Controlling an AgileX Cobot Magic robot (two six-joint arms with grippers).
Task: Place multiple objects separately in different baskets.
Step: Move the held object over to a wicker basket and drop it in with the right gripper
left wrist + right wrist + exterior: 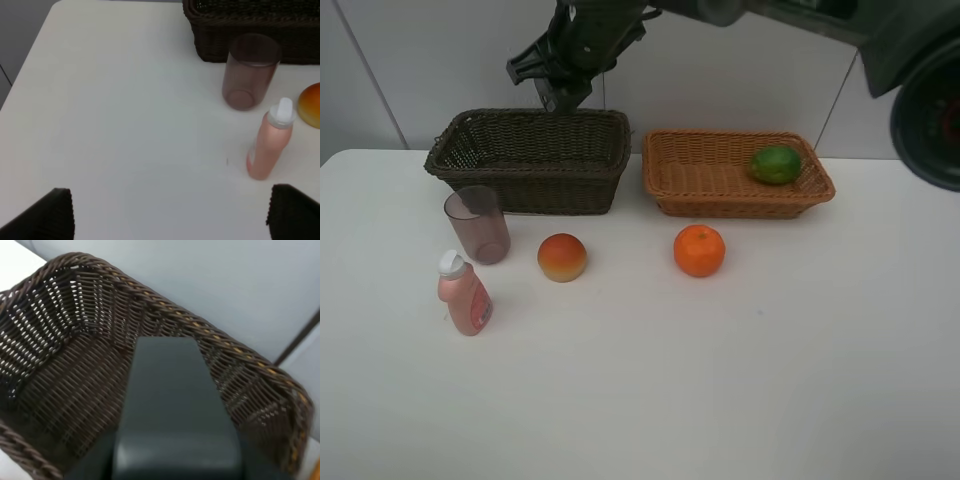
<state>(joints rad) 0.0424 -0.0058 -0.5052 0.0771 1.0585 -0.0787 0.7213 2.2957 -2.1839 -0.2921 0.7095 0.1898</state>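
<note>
The robot's right gripper will put the black rectangular block down inside the dark brown basket (566, 155) (160, 405), toward its end nearer the light tan basket.
My right gripper (563, 92) reaches across from the upper right and hangs above the dark brown basket (535, 190), shut on the black rectangular block. In the right wrist view the block points down into that basket (60, 365). The green fruit (776, 164) lies in the light tan basket (720, 206). On the table stand the purplish cup (478, 224), the pink bottle (465, 295), the peach-like fruit (562, 257) and the orange (699, 250). My left gripper (170, 215) is open over bare table, near the pink bottle (270, 142) and the cup (250, 72).
Both baskets stand side by side against the back wall. The white table (720, 380) stretches wide in front of the objects. The table's left edge (30, 60) shows in the left wrist view. A dark piece of robot hardware (930, 110) sits at the upper right.
</note>
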